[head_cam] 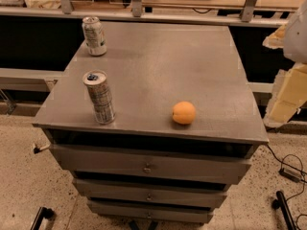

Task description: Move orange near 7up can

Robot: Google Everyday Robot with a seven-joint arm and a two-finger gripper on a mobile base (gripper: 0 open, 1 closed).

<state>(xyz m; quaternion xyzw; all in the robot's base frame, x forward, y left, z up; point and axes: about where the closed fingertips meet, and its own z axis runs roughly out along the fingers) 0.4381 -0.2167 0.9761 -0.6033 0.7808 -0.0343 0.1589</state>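
Next, I bring my gripper to the sides of the orange (184, 112), near the front edge of the grey cabinet top, and close it around them.
The orange (184, 112) is a small round fruit on the front right part of the grey cabinet top (163, 66). The 7up can (94, 36), short, silver-white with faint green markings, stands upright at the back left corner. My gripper (288, 73) is at the right edge of the view, raised beside the cabinet's right side. It is well to the right of the orange and touches nothing. It holds nothing that I can see.
A taller slim silver can (100, 97) with a blue-marked top stands near the front left edge. The cabinet has several drawers (148, 166) below. A cable and plug (289, 172) lie on the floor at the right. A shelf rail (192, 16) runs behind.
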